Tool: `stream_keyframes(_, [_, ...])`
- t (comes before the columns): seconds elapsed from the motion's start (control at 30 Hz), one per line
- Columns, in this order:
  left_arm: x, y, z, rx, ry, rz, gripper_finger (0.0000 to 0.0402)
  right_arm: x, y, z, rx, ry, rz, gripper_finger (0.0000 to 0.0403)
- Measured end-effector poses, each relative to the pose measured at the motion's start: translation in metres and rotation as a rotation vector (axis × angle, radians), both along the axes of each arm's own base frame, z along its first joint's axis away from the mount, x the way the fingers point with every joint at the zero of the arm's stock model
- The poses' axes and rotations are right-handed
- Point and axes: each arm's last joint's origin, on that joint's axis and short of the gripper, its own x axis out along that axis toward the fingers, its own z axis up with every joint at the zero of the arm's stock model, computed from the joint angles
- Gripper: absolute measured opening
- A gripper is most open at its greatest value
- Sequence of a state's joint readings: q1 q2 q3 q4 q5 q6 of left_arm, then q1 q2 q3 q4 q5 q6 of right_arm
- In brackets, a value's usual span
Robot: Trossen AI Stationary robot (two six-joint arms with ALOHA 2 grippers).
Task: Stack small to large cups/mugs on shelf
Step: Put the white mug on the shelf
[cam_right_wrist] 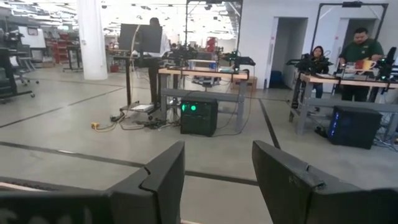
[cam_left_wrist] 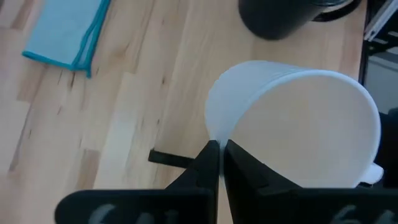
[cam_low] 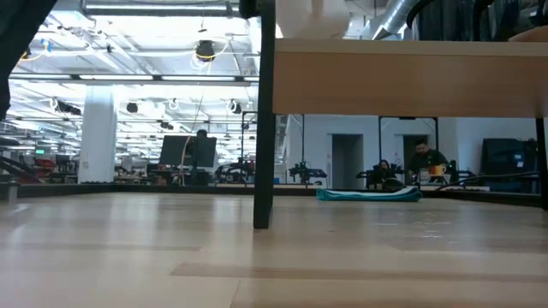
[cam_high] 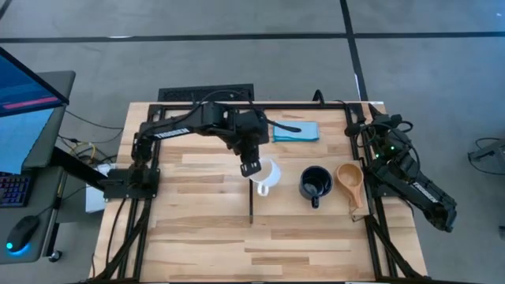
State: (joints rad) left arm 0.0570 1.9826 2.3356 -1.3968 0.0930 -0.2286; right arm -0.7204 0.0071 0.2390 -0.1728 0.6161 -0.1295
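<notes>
The robot's left gripper will release the white mug on the shelf [cam_high: 273, 183] [cam_left_wrist: 235, 112] between the thin black strip and the glossy black mug. The white mug is still held in the air now.
The white mug [cam_high: 268, 175] is at the left end of the raised pale-wood shelf [cam_low: 402, 77], near the shelf's thin black strip [cam_high: 251, 207]. The glossy black mug [cam_high: 316, 183] stands to its right. The small tan wooden cup [cam_high: 349, 177] comes after that, its pointed handle toward the near edge. My left gripper [cam_high: 251, 167] reaches over the shelf and is shut on the white mug [cam_left_wrist: 298, 124]. My right gripper [cam_right_wrist: 217, 180] is open and parked off the table's right side, pointing into the room. My left gripper holds the white mug by its rim [cam_left_wrist: 229, 127], on the side away from the handle [cam_left_wrist: 373, 174]. One finger [cam_left_wrist: 249, 171] is inside the mug and the other outside, with the wall pinched between them. The fingers come from above, slanting down. Whether the white mug's base is off the shelf, I cannot tell.
A blue folded cloth [cam_high: 296, 132] lies on the table behind the shelf. A black leg [cam_low: 264, 120] holds up the shelf's left end, with open table beneath and to the left. People sit at benches [cam_right_wrist: 357, 46] in the room beyond.
</notes>
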Motion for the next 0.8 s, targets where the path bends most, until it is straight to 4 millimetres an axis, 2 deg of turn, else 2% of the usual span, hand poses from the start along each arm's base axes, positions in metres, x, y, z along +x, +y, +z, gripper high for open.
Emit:
stream_keyframes(0.43, [0.021, -0.025, -0.014, -0.038, -0.032, -0.064, 0.0000, 0.001, 0.000, -0.001, 0.008, -0.001, 0.015, 0.0210])
stream_keyframes(0.8, [0.021, -0.025, -0.019, -0.057, 0.005, 0.005, 0.0000, 0.001, 0.000, -0.002, 0.023, -0.005, 0.019, 0.0210])
